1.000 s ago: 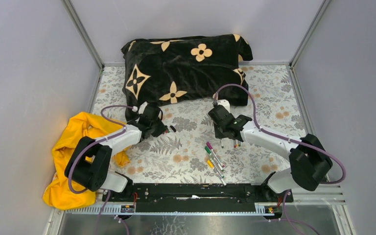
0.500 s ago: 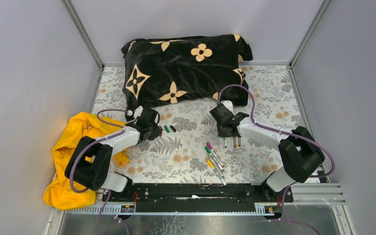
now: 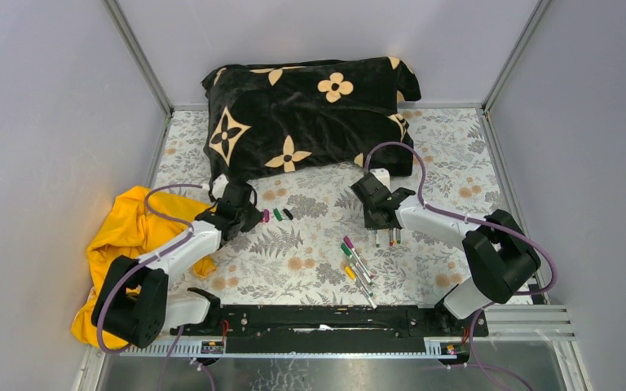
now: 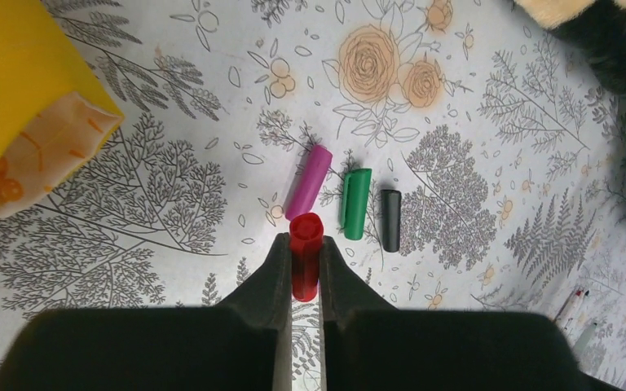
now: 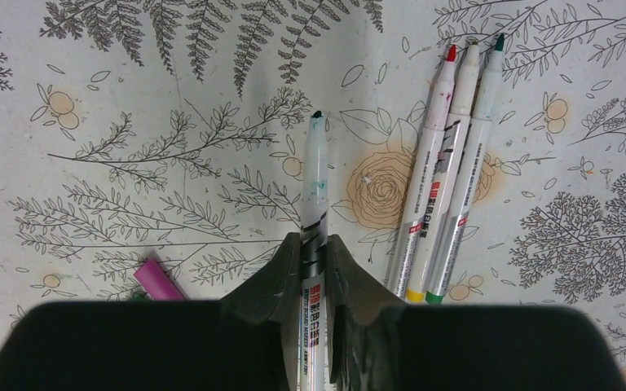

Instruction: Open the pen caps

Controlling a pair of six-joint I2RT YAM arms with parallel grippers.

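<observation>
The robot's right gripper needs to release the whitish pen on the table (image 3: 384, 230) (image 5: 349, 221) next to the row of uncapped pens.
My left gripper (image 4: 303, 243) is shut on a red pen cap (image 4: 305, 261), held just above the table. Beyond its tips lie a loose magenta cap (image 4: 309, 181), a green cap (image 4: 356, 204) and a black cap (image 4: 390, 220). The three also show in the top view (image 3: 277, 215), beside the left gripper (image 3: 249, 218). My right gripper (image 5: 314, 240) is shut on an uncapped whitish pen barrel (image 5: 315, 179), its dark tip pointing away. Three more uncapped pens (image 5: 448, 163) lie just to its right. Several capped pens (image 3: 357, 261) lie at centre front.
A black blanket with tan flowers (image 3: 310, 110) is bunched at the back. A yellow cloth (image 3: 122, 244) lies at the left, under the left arm. Grey walls close in the floral table (image 3: 456, 147) on three sides.
My left gripper has drawn back toward the left with the red cap, uncovering the green and magenta caps beside the black one. The right gripper shifted slightly and kept hold of its pen barrel.
</observation>
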